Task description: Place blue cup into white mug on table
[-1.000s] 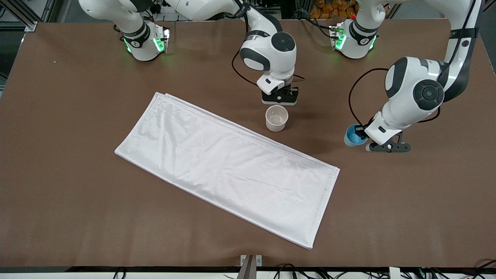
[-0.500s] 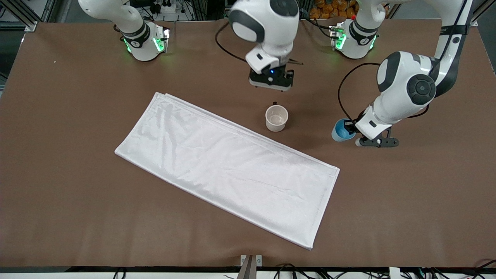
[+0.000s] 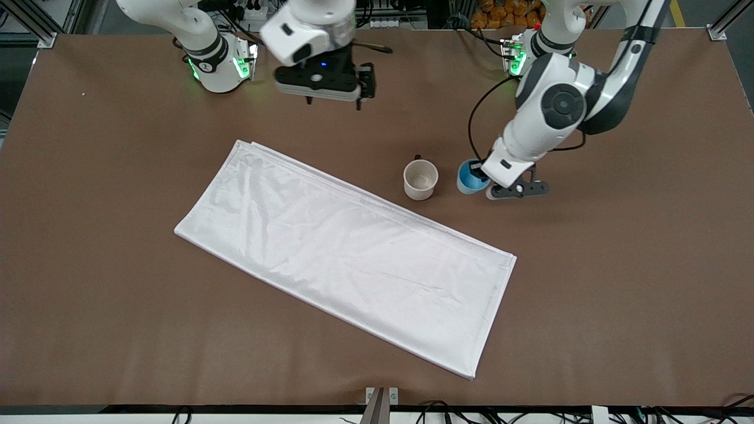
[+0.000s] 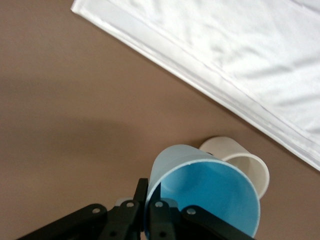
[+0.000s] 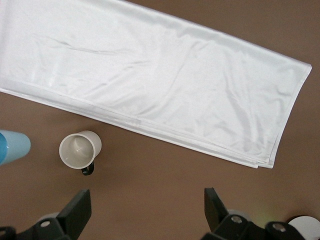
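My left gripper will let go of the blue cup down inside the open white mug (image 3: 420, 176) (image 4: 251, 171), beside the long edge of the cloth.
The blue cup (image 3: 469, 178) is upright in my left gripper (image 3: 480, 176), which is shut on its wall, one finger inside the rim and one outside. It hangs over the brown table (image 3: 618, 294), close beside the white mug (image 3: 420, 179) on the left arm's side. In the left wrist view the cup (image 4: 205, 195) fills the space by the gripper (image 4: 148, 192), with the mug (image 4: 240, 160) just past it. My right gripper (image 3: 333, 97) is open and empty, high over the table near its base. Its view shows the gripper (image 5: 145, 210), the mug (image 5: 80, 150) and the cup (image 5: 12, 147).
A white rectangular cloth (image 3: 347, 253) lies flat across the middle of the table, the long edge farther from the front camera close to the mug. It also shows in the left wrist view (image 4: 225, 55) and the right wrist view (image 5: 150, 75).
My left gripper has carried the blue cup across the table to just beside the mug. My right gripper has risen from above the mug and drawn back toward its base.
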